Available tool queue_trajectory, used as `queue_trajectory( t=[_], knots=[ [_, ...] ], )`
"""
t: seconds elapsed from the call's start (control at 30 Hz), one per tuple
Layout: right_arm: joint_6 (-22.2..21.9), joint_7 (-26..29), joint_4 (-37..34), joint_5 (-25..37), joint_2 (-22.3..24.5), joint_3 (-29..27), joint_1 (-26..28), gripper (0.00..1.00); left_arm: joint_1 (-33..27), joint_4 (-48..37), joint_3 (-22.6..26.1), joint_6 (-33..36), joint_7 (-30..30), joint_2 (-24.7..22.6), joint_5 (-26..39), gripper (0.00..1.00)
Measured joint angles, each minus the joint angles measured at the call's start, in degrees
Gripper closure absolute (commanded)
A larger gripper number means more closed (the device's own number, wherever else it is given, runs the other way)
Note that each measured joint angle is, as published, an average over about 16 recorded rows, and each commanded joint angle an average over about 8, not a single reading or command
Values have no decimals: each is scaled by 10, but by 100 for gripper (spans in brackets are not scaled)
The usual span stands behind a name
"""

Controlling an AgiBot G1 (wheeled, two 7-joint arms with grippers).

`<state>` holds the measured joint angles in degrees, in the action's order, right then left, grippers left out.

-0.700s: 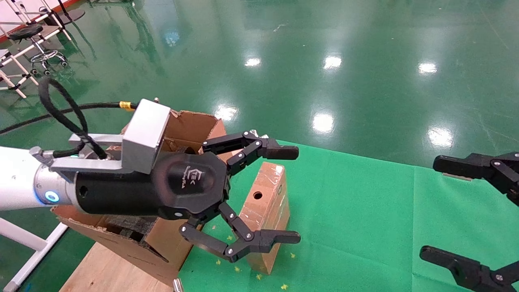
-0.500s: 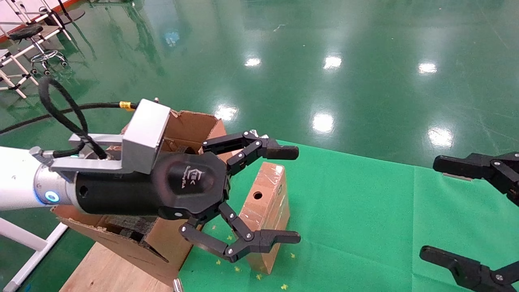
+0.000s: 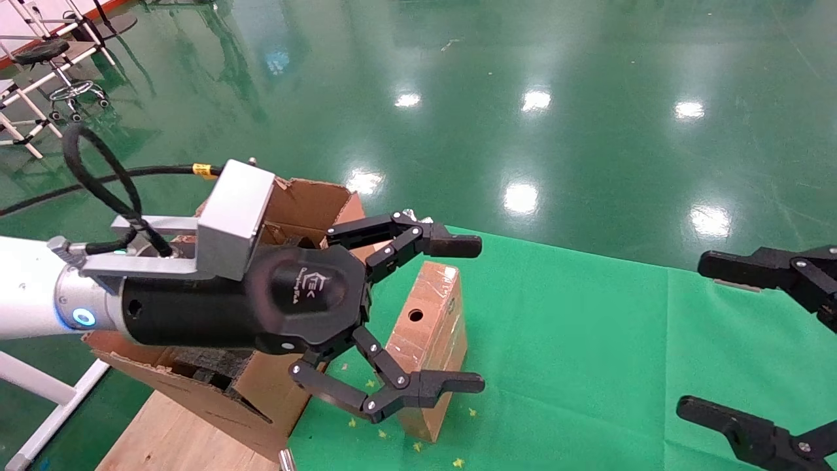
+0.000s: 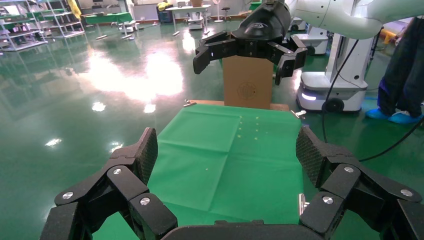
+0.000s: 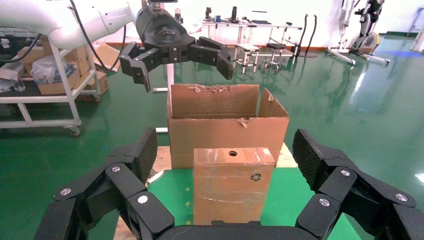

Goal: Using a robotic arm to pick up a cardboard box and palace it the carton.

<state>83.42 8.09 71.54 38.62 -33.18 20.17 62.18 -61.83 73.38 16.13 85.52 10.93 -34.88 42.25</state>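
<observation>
The robot's left gripper will move to the small taped cardboard box and close across its wide sides (image 3: 443, 324) next to the round hole.
The small taped cardboard box (image 3: 428, 327) stands upright on the green cloth, a round hole in its narrow face, right beside the large carton (image 3: 314, 203). It also shows in the right wrist view (image 5: 232, 185), with the carton (image 5: 225, 135) behind it. My left gripper (image 3: 479, 314), on the white arm, is open and empty. It hovers above the small box and the carton's edge, seen high up in the right wrist view (image 5: 185, 75). My all-black right gripper (image 3: 692, 335) is open at the right edge. Black foam (image 3: 203, 366) lies in the carton.
A green cloth (image 3: 588, 340) covers the wooden table (image 3: 170, 438). The left wrist view shows bare cloth (image 4: 225, 150) between my open jaws, the right gripper (image 4: 243, 65) far off, another brown box (image 4: 247, 87) behind it and a white robot base (image 4: 325, 90). Stools stand far left.
</observation>
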Motion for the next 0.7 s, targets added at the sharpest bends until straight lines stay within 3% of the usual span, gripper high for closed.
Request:
queue_trajectory(
  t=[0.33, 0.7],
  knots=[
    [0, 0, 0, 0, 0, 0, 0, 100, -39, 8, 23, -9, 52, 14, 55, 0],
    [0, 0, 0, 0, 0, 0, 0, 100, -145, 20, 103, -2, 199, 13, 214, 0]
  ],
)
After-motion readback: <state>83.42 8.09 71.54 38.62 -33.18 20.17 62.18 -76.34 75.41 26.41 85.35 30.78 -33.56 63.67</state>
